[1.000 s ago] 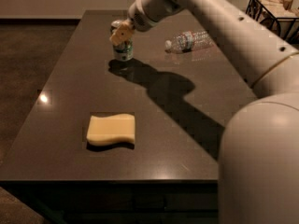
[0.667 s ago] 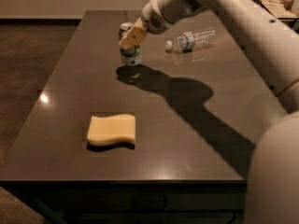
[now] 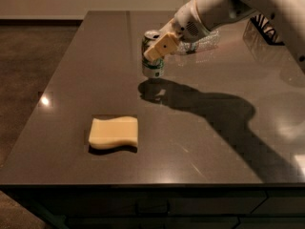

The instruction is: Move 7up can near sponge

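I need to release the 7up can on the table (image 3: 146, 113) just behind the sponge's corner nearest my arm. The can is now held just above the tabletop.
The 7up can (image 3: 152, 67), silver-topped with green and white sides, is at the table's middle back. My gripper (image 3: 154, 51) is shut on the can's upper part, with a tan finger pad (image 3: 160, 46) across its front. The can looks held just above the tabletop, over its own shadow. The sponge (image 3: 113, 132), a pale yellow block with wavy edges, lies flat near the front left, well apart from the can. My white arm reaches in from the upper right.
A clear plastic water bottle (image 3: 206, 41) lies on its side behind the arm, partly hidden. The dark table (image 3: 200, 142) ends at a front edge just below the sponge and a left edge beside it. A wire object (image 3: 267, 25) stands at the far right.
The gripper has carried the can to the right and toward the front of the table. The sponge has not moved.
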Controlling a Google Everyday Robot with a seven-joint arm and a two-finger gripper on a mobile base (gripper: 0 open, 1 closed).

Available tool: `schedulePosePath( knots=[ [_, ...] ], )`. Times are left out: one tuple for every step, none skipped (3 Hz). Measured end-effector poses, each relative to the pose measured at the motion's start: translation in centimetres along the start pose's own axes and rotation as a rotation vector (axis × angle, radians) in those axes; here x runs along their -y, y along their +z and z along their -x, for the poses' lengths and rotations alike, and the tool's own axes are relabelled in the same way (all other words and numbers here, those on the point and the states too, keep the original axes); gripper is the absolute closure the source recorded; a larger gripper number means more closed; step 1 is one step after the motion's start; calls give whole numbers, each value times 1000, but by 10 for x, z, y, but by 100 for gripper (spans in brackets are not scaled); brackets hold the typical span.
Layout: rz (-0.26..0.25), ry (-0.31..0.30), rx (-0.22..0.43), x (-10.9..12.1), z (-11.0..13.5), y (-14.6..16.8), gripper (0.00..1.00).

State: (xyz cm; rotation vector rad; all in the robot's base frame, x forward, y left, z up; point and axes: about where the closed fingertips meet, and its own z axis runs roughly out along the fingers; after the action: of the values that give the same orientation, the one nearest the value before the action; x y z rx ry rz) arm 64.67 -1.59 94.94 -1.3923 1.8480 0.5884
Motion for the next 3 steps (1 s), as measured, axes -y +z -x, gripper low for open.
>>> schedulePosePath(
  knots=[
    [38, -19, -1, -28, -13, -18, 100],
    [98, -58, -6, -62, -22, -18, 100],
    [147, -105, -13, -89, -27, -11, 100]
  ],
)
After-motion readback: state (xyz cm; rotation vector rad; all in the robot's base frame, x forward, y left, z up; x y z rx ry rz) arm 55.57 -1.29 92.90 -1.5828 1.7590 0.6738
